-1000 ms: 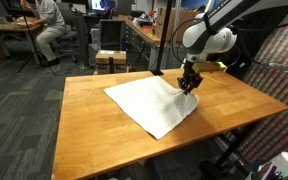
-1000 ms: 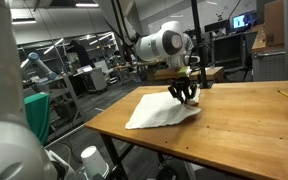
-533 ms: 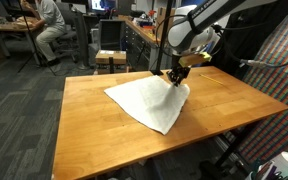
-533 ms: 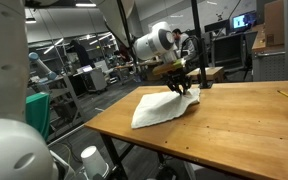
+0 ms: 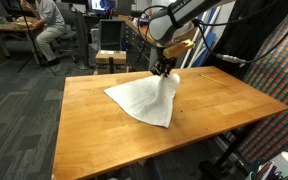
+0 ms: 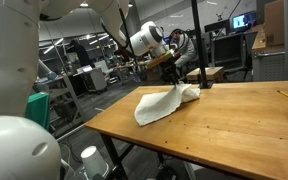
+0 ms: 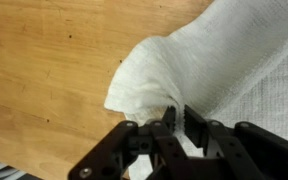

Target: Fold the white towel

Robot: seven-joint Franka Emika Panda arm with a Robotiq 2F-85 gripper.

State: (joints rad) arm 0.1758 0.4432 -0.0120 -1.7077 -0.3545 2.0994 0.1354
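Observation:
Next, my gripper releases the white towel's pinched fold over the far edge of the flat cloth [image 5: 129, 81]. The fold is now lifted above the table.
The white towel [image 5: 144, 96] lies on the wooden table [image 5: 84, 130], with one corner lifted up and carried over the rest of the cloth. In both exterior views my gripper [image 5: 163, 69] hangs above the table and pinches that raised corner; it also shows in an exterior view [image 6: 170, 82] with the towel [image 6: 162, 103] draped below it. In the wrist view my gripper [image 7: 168, 120] is shut on a bunched fold of the towel [image 7: 214, 60], which fills the right and top of the picture.
The table's edges run near in an exterior view [image 5: 134, 168]. A black pole [image 6: 195, 40] stands at the table's back. Office chairs, desks and a seated person [image 5: 50, 28] are far behind. A white arm part [image 6: 14, 140] fills the near left.
My gripper has moved across the table with the towel corner in it, lifting it and dragging it over the flat part, so the cloth is now partly doubled over.

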